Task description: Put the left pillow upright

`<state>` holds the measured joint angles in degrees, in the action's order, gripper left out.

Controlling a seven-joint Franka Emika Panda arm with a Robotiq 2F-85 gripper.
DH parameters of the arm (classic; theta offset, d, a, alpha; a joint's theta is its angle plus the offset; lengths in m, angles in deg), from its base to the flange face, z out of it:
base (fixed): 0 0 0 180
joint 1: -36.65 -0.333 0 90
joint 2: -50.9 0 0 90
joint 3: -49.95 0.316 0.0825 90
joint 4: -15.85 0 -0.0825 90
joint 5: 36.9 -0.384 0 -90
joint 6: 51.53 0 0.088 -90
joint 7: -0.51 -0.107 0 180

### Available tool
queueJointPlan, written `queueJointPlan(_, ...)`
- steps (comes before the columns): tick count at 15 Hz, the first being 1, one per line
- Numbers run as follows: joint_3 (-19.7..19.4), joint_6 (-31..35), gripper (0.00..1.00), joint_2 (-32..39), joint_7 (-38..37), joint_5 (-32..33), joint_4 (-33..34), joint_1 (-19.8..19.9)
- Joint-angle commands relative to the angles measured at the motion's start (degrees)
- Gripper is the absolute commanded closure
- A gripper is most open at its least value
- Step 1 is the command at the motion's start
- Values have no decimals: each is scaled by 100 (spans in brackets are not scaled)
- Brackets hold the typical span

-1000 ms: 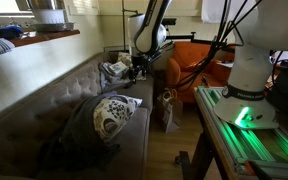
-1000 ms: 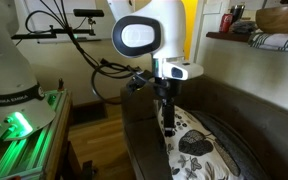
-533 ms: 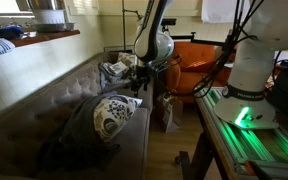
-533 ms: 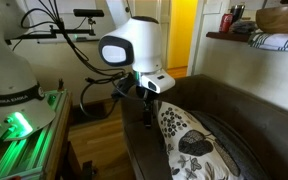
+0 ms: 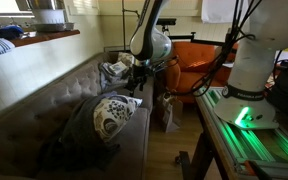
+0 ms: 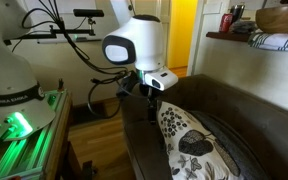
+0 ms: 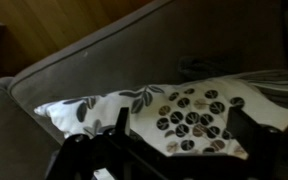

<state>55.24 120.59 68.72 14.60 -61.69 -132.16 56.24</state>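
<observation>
Next, my gripper moves down to the dotted middle point(image 5: 118, 109) point(image 7: 173, 147) of the white pillow, next to the leaf print, and closes there.
A white pillow with dark leaf and dot print point(image 7: 179, 108) lies on the brown couch, leaning toward the backrest. It also shows in both exterior views point(image 5: 114, 70) point(image 6: 187, 138). My gripper point(image 7: 184, 140) hovers just above it, open, with one dark finger point(image 7: 120, 128) at each side of the pillow's printed face and holding nothing. In both exterior views the gripper point(image 5: 137, 68) point(image 6: 148, 96) hangs at the pillow's edge, near the couch end. A second patterned pillow point(image 5: 112, 114) leans upright at the couch's far end.
The couch backrest point(image 7: 104, 60) runs behind the pillow, and the seat cushion point(image 6: 134, 125) lies below the gripper. A dark blanket point(image 5: 74, 140) is heaped by the pillow near my gripper. An orange chair point(image 5: 199, 62) and a bag point(image 5: 168, 110) stand on the floor beside the couch.
The arm has moved the gripper sideways and slightly down. It has moved toward the backrest in the last half second.
</observation>
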Motion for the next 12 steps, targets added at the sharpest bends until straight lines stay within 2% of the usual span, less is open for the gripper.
queueJointPlan(1, 1582, 436, 0, 807, 1292, -991, 886, 1150)
queueJointPlan(3, 2211, 628, 0, 1351, 1779, -1055, 1273, 1751)
queueJointPlan(4, 2340, 710, 0, 1600, 1946, -935, 1379, 1941)
queueJointPlan(7, 2406, 900, 0, 2182, 2349, -645, 1591, 2291)
queueJointPlan(10, 2326, 1067, 0, 2532, 2716, -594, 1754, 2459)
queueJointPlan(12, 2410, 1227, 0, 2748, 2959, -602, 1873, 2634)
